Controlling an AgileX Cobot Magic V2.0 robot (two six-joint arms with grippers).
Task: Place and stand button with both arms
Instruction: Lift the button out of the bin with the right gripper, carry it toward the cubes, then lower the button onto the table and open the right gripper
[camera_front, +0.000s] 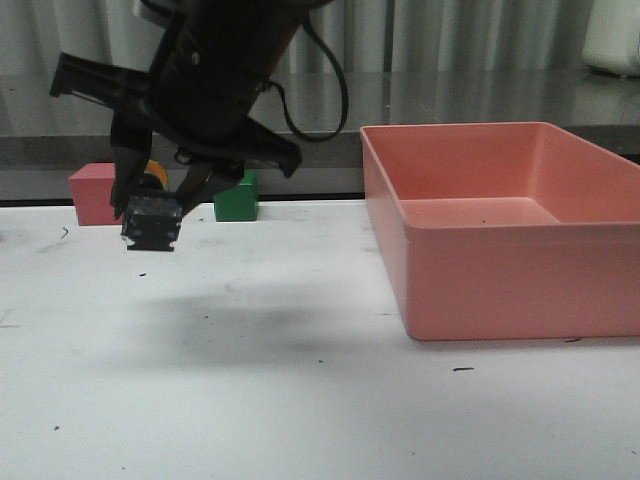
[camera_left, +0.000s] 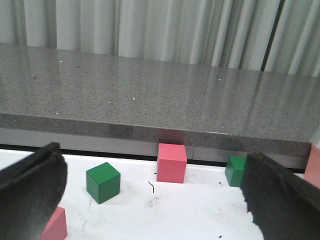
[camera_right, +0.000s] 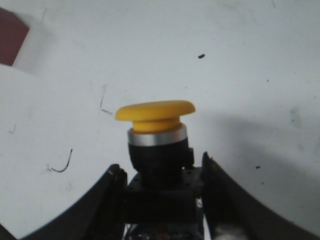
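Next, I set the button down with my right gripper on the bare white table (camera_front: 162, 308) (camera_right: 199, 159) in front of the pink cube.
The button (camera_right: 155, 137) has a yellow mushroom cap, a silvery collar and a black blocky base. My right gripper (camera_right: 161, 180) is shut on that base, one finger pressed to each side. In the front view the same gripper (camera_front: 152, 205) holds the button (camera_front: 150, 222) at the left, a little above the white table (camera_front: 300, 400), its yellow cap turned toward the back and its shadow lying on the table below. My left gripper (camera_left: 152, 192) stands wide open with nothing between its fingers, high over the table and facing several cubes. It does not show in the front view.
A large pink bin (camera_front: 460, 132) stands on the right side of the table. A pink cube (camera_front: 92, 195) and a green cube (camera_front: 237, 200) sit by the back edge. Ahead of the left gripper lie a green cube (camera_left: 103, 182) and a pink cube (camera_left: 171, 162).
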